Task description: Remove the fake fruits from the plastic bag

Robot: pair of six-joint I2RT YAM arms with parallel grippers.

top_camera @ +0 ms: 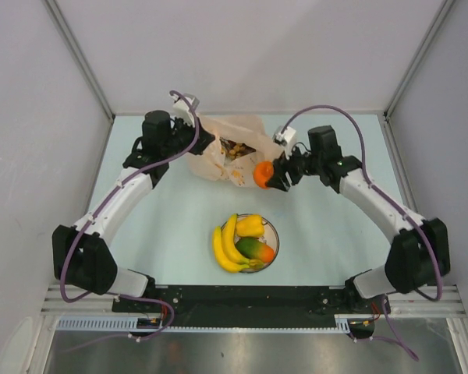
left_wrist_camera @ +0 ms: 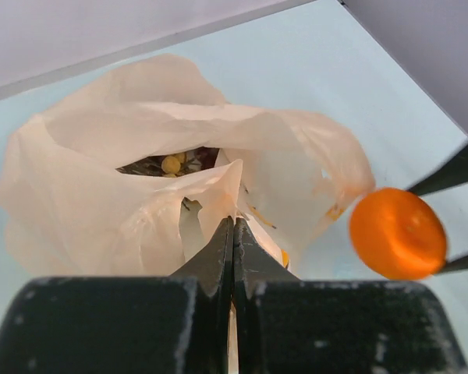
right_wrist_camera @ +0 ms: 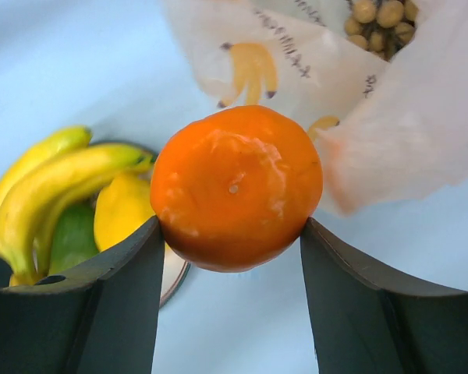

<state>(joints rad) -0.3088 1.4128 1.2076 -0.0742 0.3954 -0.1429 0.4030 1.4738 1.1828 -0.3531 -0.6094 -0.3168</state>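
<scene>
Next, I set the orange on the plate's rim (top_camera: 271, 233) beside the yellow pepper-like piece and mango with my right gripper.
The pale-orange plastic bag (top_camera: 222, 152) lies at the back middle of the table, mouth open, with brownish grapes (right_wrist_camera: 382, 22) showing inside. My left gripper (left_wrist_camera: 234, 226) is shut on the bag's near edge (left_wrist_camera: 210, 187). My right gripper (right_wrist_camera: 232, 234) is shut on the orange (right_wrist_camera: 238, 187), held above the table just outside the bag (right_wrist_camera: 405, 132); the same orange (top_camera: 263, 174) shows right of the bag from above. On the round plate (top_camera: 274, 231) lie the yellow banana bunch (top_camera: 228, 245), the yellow pepper-like piece (top_camera: 250, 225) and the green-red mango (top_camera: 255, 250).
Grey walls close the table on the left, back and right. The arms' bases sit on a black rail (top_camera: 242, 296) along the near edge. A purple cable (top_camera: 327, 111) loops over the right arm.
</scene>
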